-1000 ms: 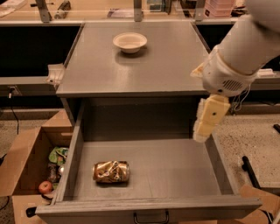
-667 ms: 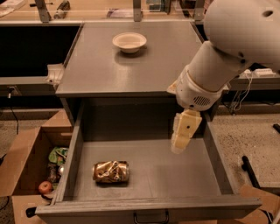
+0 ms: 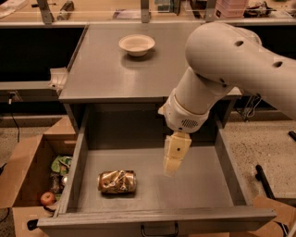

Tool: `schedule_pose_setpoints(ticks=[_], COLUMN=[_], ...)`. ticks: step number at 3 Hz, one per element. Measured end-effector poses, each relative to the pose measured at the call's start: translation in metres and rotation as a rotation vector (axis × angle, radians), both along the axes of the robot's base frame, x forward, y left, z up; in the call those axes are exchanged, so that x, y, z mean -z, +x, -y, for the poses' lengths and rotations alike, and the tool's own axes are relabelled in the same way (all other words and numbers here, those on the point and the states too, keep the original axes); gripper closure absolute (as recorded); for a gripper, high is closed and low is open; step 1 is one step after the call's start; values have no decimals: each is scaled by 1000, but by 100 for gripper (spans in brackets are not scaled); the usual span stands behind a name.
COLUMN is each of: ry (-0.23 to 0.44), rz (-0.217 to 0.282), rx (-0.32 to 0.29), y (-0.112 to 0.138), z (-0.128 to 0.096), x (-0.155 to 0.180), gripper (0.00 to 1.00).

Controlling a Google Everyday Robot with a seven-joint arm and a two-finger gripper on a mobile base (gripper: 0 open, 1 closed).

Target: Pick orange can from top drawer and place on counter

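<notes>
The body of the orange can [image 3: 119,181] lies in the open top drawer, and my gripper needs to go to it next and close on it there.
The orange can [image 3: 117,181] lies on its side on the floor of the open top drawer [image 3: 227,166], at the front left. It is golden-orange and brown, and looks dented. My gripper [image 3: 171,170] points down inside the drawer, above its middle, to the right of the can and apart from it. It holds nothing. The grey counter [image 3: 115,74] stretches behind the drawer.
A pale bowl [image 3: 136,45] stands on the counter at the back. A brown cardboard box [image 3: 23,166] with a red apple [image 3: 47,198] and other items sits on the floor left of the drawer. A cluttered tan shelf [image 3: 92,11] runs along the back.
My arm has swung left and lowered; the gripper moved from the drawer's right side toward its middle, closer to the can. The can has not moved.
</notes>
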State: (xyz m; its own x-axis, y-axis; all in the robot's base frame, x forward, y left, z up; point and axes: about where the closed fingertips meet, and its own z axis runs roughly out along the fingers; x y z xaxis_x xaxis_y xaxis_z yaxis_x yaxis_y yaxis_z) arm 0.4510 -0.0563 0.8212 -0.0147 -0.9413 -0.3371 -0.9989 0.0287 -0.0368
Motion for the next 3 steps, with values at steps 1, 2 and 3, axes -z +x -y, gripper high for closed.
schedule_pose_setpoints(ticks=[1,2,3], ry=[-14,-10,-26], rz=[-13,-27,-62], rx=[-48,-70,-88], y=[-2,-5,-5], z=[-50,-87,-116], x=[41,76,116], gripper=[0,0,0])
